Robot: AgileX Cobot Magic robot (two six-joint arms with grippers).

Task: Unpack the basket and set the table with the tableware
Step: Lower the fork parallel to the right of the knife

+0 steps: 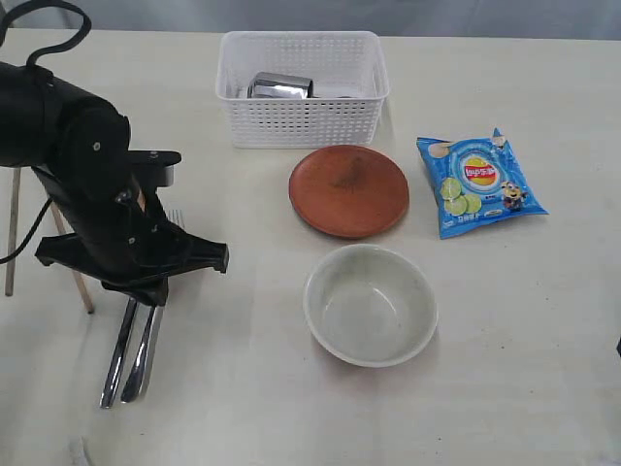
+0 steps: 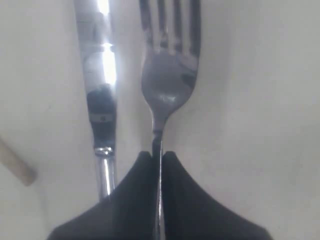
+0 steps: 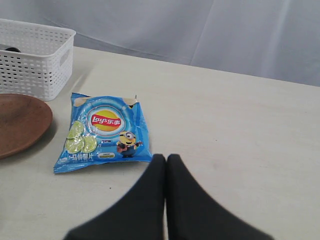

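The fork's handle end stops short of the knife's handle end, so next my left gripper lets go of the fork, grabs its neck (image 2: 158,121) and pulls it toward the front edge.
My left gripper (image 2: 157,155) is shut on the thin handle of the steel fork (image 2: 169,75). In the exterior view the left gripper (image 1: 153,289) sits low at the table's left. The steel knife (image 2: 100,75) lies right beside the fork and parallel to it. Their handles, the knife's (image 1: 116,357) and the fork's (image 1: 147,351), stick out toward the front edge. The white basket (image 1: 303,121) at the back holds the steel cup (image 1: 281,85). The brown plate (image 1: 348,189) and pale bowl (image 1: 370,304) stand on the table (image 1: 505,369). My right gripper (image 3: 166,159) is shut and empty.
Two wooden chopsticks (image 1: 12,233) (image 1: 73,260) lie left of the left arm, one end showing in the wrist view (image 2: 17,167). A blue chip bag (image 1: 478,183) lies right of the plate, just ahead of the right gripper (image 3: 105,131).
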